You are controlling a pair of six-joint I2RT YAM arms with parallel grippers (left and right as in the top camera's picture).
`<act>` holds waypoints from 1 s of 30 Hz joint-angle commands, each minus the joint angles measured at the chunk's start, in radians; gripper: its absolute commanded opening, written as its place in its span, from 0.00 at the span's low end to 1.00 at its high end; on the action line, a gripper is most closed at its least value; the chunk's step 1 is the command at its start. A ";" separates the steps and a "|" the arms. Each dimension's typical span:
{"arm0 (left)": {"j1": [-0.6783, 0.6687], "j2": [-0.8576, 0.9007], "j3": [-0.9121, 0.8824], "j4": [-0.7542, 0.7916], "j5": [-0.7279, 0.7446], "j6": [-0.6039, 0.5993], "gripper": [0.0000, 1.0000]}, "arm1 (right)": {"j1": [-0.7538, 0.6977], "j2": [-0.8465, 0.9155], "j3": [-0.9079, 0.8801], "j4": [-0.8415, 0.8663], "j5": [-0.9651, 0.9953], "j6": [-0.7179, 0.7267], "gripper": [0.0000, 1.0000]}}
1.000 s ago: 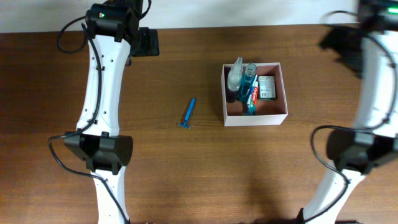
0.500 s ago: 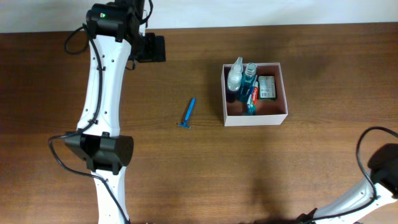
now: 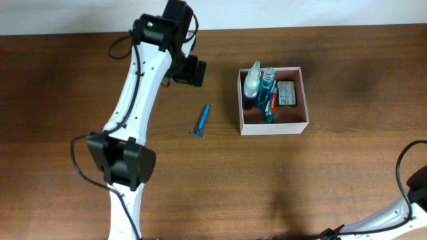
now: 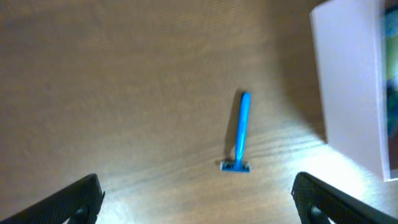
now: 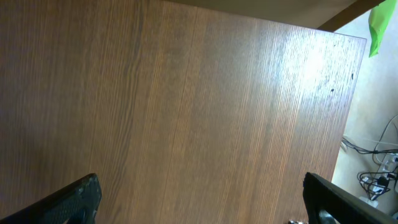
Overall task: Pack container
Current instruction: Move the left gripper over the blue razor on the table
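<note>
The robot's left gripper needs to next move to the middle of the handle [image 3: 202, 121] [image 4: 241, 134] of the blue razor beside the container and close there.
The container [image 3: 303, 100], a shallow white-walled box with a reddish-brown inside, stands right of the table's middle. It holds a clear spray bottle [image 3: 252, 81], a blue bottle [image 3: 268, 79], a toothpaste tube [image 3: 270, 101] and a green packet [image 3: 287, 93]. A blue razor [image 3: 201, 121] lies on the wood to its left. My left gripper [image 3: 190, 70] hovers behind the razor, open and empty. In the left wrist view the razor [image 4: 240, 132] lies ahead of the left gripper [image 4: 198, 200], with the container wall [image 4: 345, 87] at the right. My right gripper [image 5: 202, 202] is open over bare wood.
Only a piece of the right arm [image 3: 417, 183] shows at the overhead view's lower right corner. The right wrist view shows the table's edge [image 5: 351, 93] at the right, with cables on the floor and a green object [image 5: 380, 22] beyond it.
The left arm has swung right and to the front, bringing its gripper closer to the razor. The right arm has pulled out of the overhead view toward the lower right corner.
</note>
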 commanded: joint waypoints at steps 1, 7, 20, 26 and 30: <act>0.006 -0.006 -0.089 0.006 0.035 -0.031 0.99 | 0.001 -0.009 -0.002 -0.005 0.013 -0.007 0.99; -0.018 -0.006 -0.218 0.058 0.055 -0.006 0.99 | 0.001 -0.009 -0.002 -0.005 0.013 -0.007 0.99; -0.130 -0.004 -0.436 0.231 0.007 -0.038 0.99 | 0.001 -0.009 -0.002 -0.005 0.013 -0.007 0.99; -0.114 -0.004 -0.526 0.275 0.007 -0.038 0.99 | 0.001 -0.009 -0.002 -0.005 0.013 -0.007 0.99; -0.103 -0.003 -0.560 0.293 0.010 -0.038 1.00 | 0.001 -0.009 -0.002 -0.005 0.013 -0.007 0.99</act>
